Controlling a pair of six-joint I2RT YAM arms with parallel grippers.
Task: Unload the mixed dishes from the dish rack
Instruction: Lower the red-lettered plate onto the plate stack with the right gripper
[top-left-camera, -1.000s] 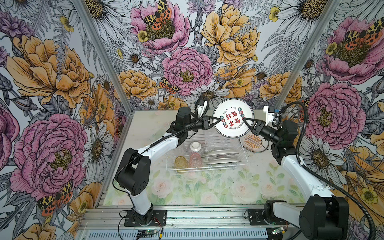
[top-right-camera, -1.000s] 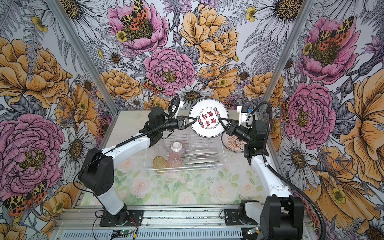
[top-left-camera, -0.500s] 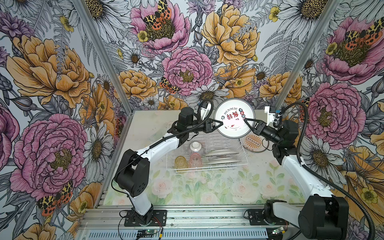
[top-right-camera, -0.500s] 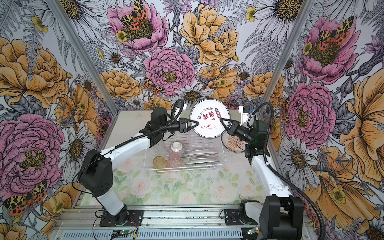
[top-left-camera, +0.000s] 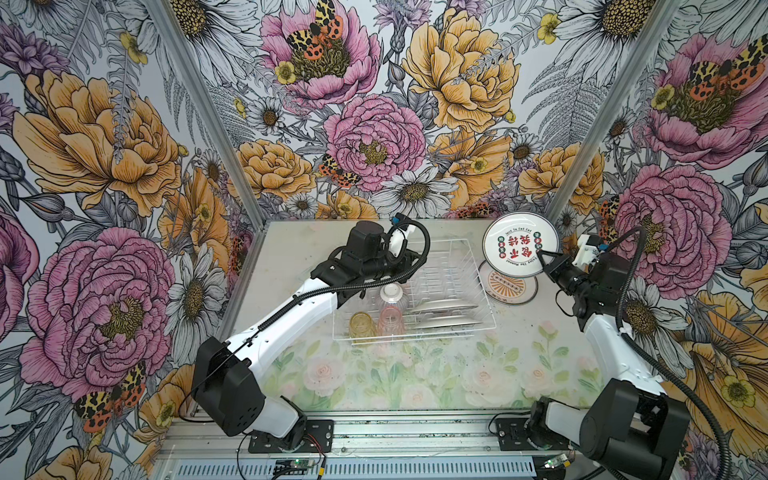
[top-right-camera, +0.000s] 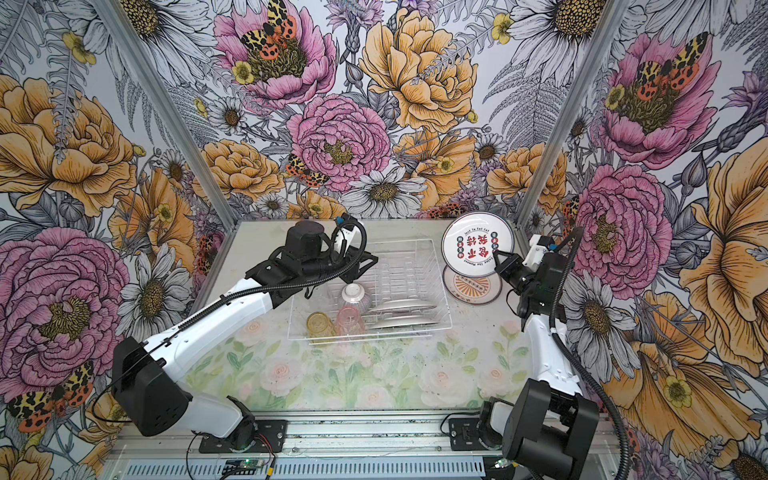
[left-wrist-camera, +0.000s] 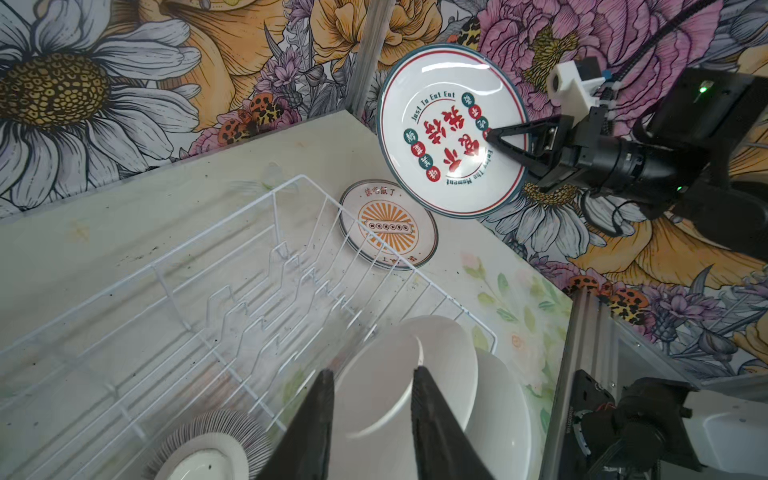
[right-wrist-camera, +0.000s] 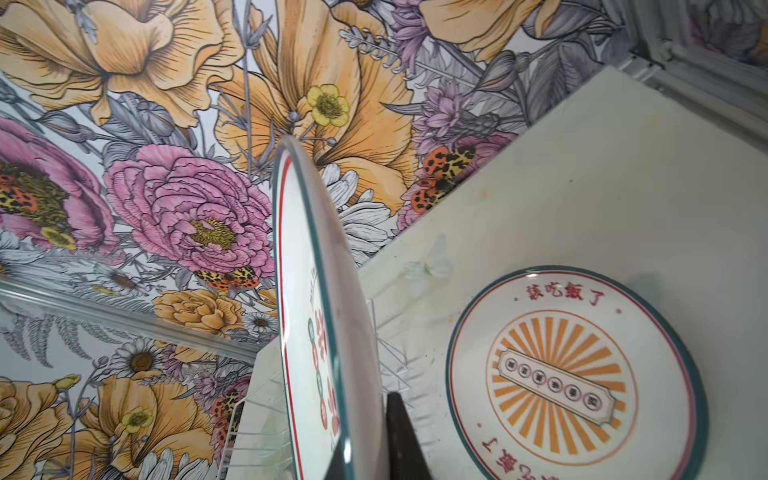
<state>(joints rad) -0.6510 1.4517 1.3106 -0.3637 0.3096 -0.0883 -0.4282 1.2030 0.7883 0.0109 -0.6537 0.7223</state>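
Next, I let go of the white plate with my right gripper on top of the plate with the orange sunburst print (top-left-camera: 508, 280) (right-wrist-camera: 568, 384).
My right gripper (top-left-camera: 540, 255) (left-wrist-camera: 490, 135) (right-wrist-camera: 365, 415) is shut on the rim of a white plate with red lettering (top-left-camera: 519, 245) (top-right-camera: 476, 244) (right-wrist-camera: 316, 316). It holds the plate tilted on edge above the table's back right corner. My left gripper (left-wrist-camera: 372, 372) (top-right-camera: 368, 262) hangs open and empty over the white wire dish rack (top-left-camera: 440, 257) (top-right-camera: 399, 266). Under it, white plates (left-wrist-camera: 399, 374) (top-left-camera: 444, 307) stand on edge in the rack. A ribbed bowl (top-left-camera: 390, 293) (left-wrist-camera: 212, 444), a yellow tumbler (top-left-camera: 360, 326) and a pink tumbler (top-left-camera: 390, 324) sit upside down in the rack's left part.
A plate with an orange sunburst print (top-left-camera: 507, 286) (right-wrist-camera: 573, 374) lies flat on the table just right of the rack, below the held plate. Flowered walls close the table in at the back and both sides.
The left gripper has let go of the lettered plate and drawn back over the rack. The right gripper has carried the plate rightward, above the sunburst plate.
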